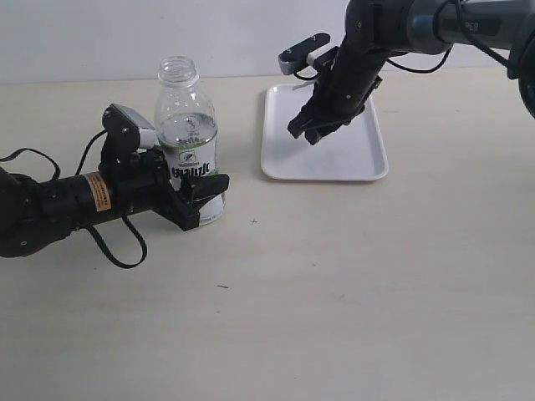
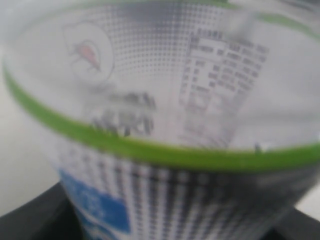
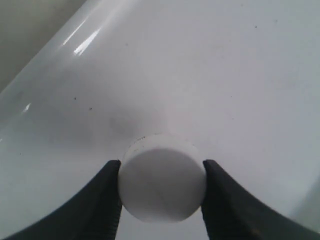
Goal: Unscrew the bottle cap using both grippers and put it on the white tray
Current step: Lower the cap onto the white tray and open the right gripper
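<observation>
I need to release the bottle cap, now just above the tray floor, with my right gripper on the white tray's bottom, a little behind its front rim [image 1: 313,149] [image 3: 153,173].
The clear bottle [image 1: 187,125] stands upright at the left with its threaded neck bare. My left gripper [image 1: 197,200] is shut on the bottle at its white-and-green label [image 2: 165,100], which fills the left wrist view. My right gripper [image 1: 311,130] hangs over the white tray [image 1: 359,163], shut on the bottle cap [image 3: 162,177]. In the right wrist view the round white cap sits between the two black fingers [image 3: 102,200], just above the tray floor [image 3: 210,75]. The cap is hidden in the exterior view.
The tray lies at the back right on the beige table [image 1: 334,284]. A black cable [image 1: 117,246] loops on the table beside the left arm. The tray's raised rim [image 3: 45,65] runs along one side of the right wrist view.
</observation>
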Action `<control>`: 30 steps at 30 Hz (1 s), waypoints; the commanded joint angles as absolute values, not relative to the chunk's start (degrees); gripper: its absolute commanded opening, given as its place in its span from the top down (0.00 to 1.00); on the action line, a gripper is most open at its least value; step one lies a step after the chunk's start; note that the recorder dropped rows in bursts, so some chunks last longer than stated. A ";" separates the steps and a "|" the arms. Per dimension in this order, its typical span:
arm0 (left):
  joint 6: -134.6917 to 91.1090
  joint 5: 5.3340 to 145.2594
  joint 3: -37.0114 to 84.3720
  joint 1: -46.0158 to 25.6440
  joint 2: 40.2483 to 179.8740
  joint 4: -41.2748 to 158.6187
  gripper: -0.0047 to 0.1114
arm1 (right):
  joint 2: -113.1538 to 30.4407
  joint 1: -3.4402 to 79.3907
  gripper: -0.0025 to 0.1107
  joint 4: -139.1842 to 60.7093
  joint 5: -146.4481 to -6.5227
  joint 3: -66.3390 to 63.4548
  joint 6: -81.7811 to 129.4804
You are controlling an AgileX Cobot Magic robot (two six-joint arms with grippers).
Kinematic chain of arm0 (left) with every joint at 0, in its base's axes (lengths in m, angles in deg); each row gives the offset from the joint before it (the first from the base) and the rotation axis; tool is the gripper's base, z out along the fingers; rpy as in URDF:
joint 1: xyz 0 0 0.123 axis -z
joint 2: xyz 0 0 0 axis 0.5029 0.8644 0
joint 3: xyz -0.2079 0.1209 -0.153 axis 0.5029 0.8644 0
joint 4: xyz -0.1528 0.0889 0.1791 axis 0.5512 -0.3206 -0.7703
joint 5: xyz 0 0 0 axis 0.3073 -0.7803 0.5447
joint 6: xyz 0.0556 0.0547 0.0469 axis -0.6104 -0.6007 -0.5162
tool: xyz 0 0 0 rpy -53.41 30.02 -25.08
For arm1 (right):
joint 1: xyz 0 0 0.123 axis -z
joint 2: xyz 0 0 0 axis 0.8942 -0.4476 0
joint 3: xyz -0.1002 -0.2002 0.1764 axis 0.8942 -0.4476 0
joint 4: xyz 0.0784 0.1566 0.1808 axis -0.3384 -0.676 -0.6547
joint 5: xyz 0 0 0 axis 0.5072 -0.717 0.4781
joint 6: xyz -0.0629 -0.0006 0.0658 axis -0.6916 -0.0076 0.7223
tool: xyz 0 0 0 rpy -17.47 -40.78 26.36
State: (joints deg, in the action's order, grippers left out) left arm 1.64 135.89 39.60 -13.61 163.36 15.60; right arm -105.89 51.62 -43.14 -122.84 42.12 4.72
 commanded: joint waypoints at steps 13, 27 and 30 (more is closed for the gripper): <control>1.52 140.09 39.51 -13.62 163.41 16.46 0.96 | -107.13 51.89 0.98 -43.80 -122.25 41.97 5.38; 1.52 140.09 39.51 -13.62 163.41 16.46 0.96 | -108.58 51.89 0.93 -43.80 -123.16 41.97 5.38; 1.52 140.09 39.51 -13.62 163.41 16.46 0.96 | -108.58 51.89 0.74 -43.80 -122.77 41.97 5.38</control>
